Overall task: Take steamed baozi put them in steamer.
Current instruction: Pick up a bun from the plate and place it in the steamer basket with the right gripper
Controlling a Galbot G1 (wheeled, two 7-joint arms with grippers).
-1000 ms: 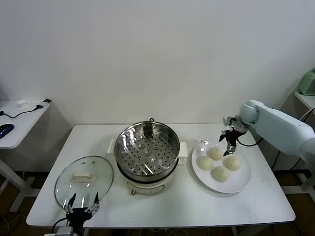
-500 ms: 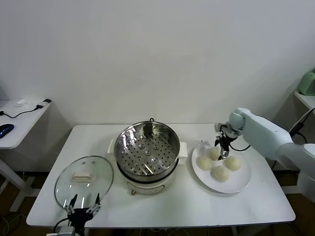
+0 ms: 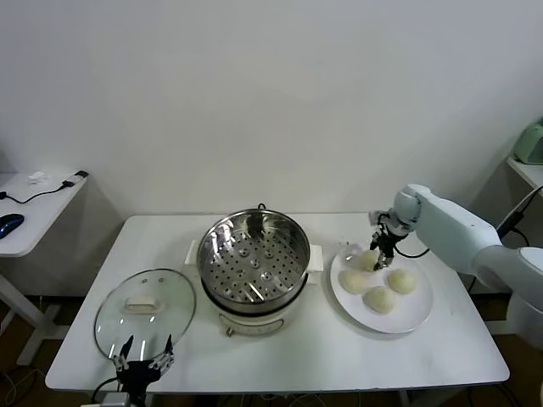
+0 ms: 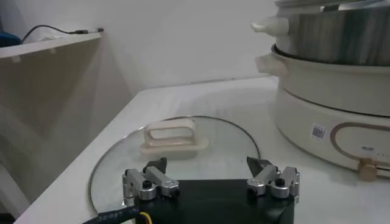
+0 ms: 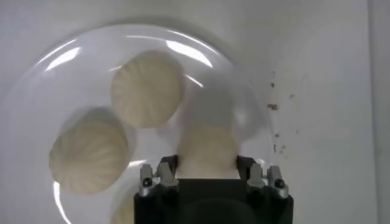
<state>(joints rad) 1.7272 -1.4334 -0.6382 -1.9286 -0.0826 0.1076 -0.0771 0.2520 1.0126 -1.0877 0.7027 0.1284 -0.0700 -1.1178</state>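
Next, my right gripper lets go of the baozi on the far part of the steamer's perforated tray (image 3: 258, 239), just behind the tray's dimples.
Four cream-white baozi lie on a white plate (image 3: 416, 318) to the right of the steamer (image 3: 253, 259). My right gripper (image 3: 378, 257) is down at the plate's back part, its fingers shut against both sides of one baozi (image 3: 365, 259). In the right wrist view this baozi (image 5: 207, 146) fills the gap of the gripper (image 5: 207, 161), low over the plate (image 5: 244, 79). Two other baozi (image 5: 146, 88) (image 5: 88, 152) lie beside it, and a fourth shows only at the picture's edge. The steamer's perforated tray holds nothing. My left gripper (image 3: 142, 361) is open and empty by the table's front left edge.
A round glass lid (image 3: 144, 309) with a white handle lies flat on the table left of the steamer. In the left wrist view the lid (image 4: 225, 140) is just ahead of the left gripper (image 4: 207, 165), with the steamer's white base (image 4: 341, 109) beside it. A side table (image 3: 34, 212) stands at the far left.
My right gripper moved left from above the plate's middle and came down onto the back baozi, and its fingers now press that baozi. The left arm has not moved.
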